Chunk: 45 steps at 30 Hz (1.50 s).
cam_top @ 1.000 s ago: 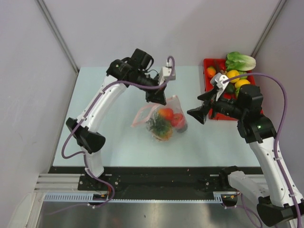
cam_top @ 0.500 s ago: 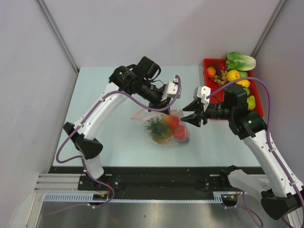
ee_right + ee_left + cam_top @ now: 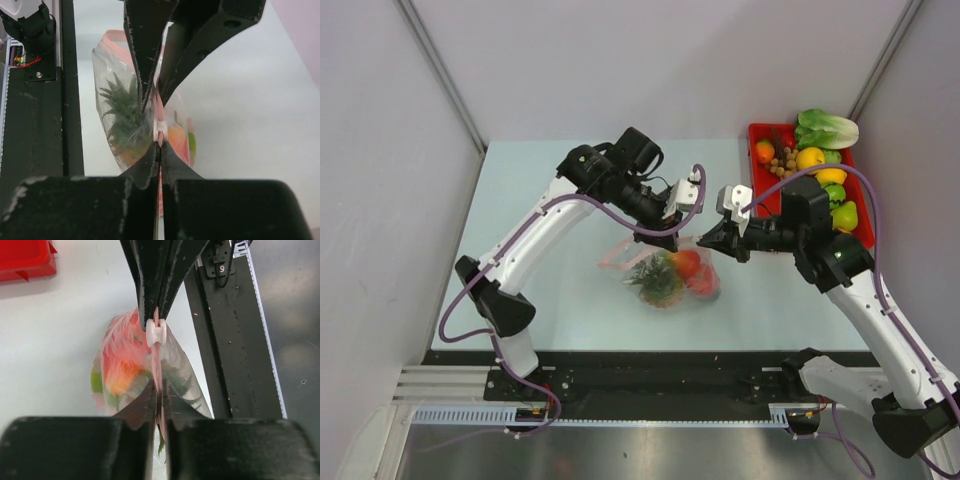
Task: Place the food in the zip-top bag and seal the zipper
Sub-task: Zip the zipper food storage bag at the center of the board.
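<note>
My left gripper is on the zipper's pink part, short of the white slider, so it should open, move closer and take the white slider [image 3: 156, 333] before sealing the zipper.
The zip-top bag [image 3: 672, 278] lies mid-table holding food: a red piece [image 3: 687, 262] and a dark spiky-leaved one [image 3: 653, 272]. Its pink zipper [image 3: 159, 365] stands on edge between both grippers. My right gripper [image 3: 706, 243] is shut on the strip just behind the white slider [image 3: 160, 129], which also shows in the left wrist view [image 3: 155, 333]. My left gripper [image 3: 660, 236] straddles the same strip further along. Its jaws stand slightly apart, with the strip running through the narrow gap [image 3: 159, 390]. More food [image 3: 810, 158] sits in the tray.
A red tray [image 3: 758, 133] at the back right holds a lettuce [image 3: 827, 128], yellow, orange and green pieces. Grey walls close in both sides. The black base rail [image 3: 650, 370] runs along the table's near edge.
My right gripper has swung left from the tray side to the bag and shut on the zipper. The left gripper shifted right with the bag and its jaws have parted a little.
</note>
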### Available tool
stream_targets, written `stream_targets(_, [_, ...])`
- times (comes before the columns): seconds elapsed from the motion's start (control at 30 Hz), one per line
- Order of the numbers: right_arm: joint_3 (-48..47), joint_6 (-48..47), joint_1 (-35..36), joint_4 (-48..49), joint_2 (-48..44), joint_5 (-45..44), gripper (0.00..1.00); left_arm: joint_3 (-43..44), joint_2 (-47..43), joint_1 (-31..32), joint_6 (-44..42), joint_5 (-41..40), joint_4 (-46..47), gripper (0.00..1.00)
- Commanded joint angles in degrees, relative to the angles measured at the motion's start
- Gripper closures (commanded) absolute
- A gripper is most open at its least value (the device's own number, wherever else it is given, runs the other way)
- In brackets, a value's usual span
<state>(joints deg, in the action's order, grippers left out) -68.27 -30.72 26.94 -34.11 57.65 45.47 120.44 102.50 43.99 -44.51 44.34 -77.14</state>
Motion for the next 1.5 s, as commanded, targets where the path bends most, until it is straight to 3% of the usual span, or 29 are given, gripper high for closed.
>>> stream_targets(0.0, [-0.81,-1.71,0.31,1.94,-0.78,-1.00,1.00,-3.27,-5.54,0.31,5.74,0.75,5.67,0.67])
stream_targets(0.07, [-0.81,-1.71,0.40,1.85,-0.96,-1.09,1.00,-5.47,-7.74,0.31,9.76,1.45,10.41,0.54])
stream_targets(0.2, [-0.72,-1.19,0.40,2.47,-1.05,-1.00,1.00,-16.17,-16.26,0.31,17.60,1.72,29.89,0.45])
stream_targets(0.27, [-0.81,-0.92,0.48,2.64,-1.13,-0.91,1.00,-18.65,-17.59,0.40,20.07,2.15,33.45,0.45])
stream_targets(0.67, [-0.81,1.10,1.45,3.96,-1.75,-1.53,1.00,-17.61,-14.43,3.12,18.76,-0.92,35.48,0.48])
stream_targets(0.83, [-0.81,1.54,1.98,4.40,-1.84,-2.14,1.00,-15.50,-12.59,3.47,17.97,-1.01,33.91,0.54])
stream_targets(1.1, [-0.81,2.59,2.07,4.84,-2.01,-3.55,1.00,-15.94,-11.79,3.65,15.77,-0.56,28.89,0.77])
stream_targets(1.33, [-0.72,3.03,1.36,4.84,-2.80,-4.52,1.00,-19.19,-14.51,0.94,16.12,-0.57,27.40,0.91])
stream_targets(1.47, [-0.72,5.23,-0.22,5.89,-3.33,-4.43,1.00,-20.94,-15.48,-0.48,13.84,-1.79,24.95,0.93])
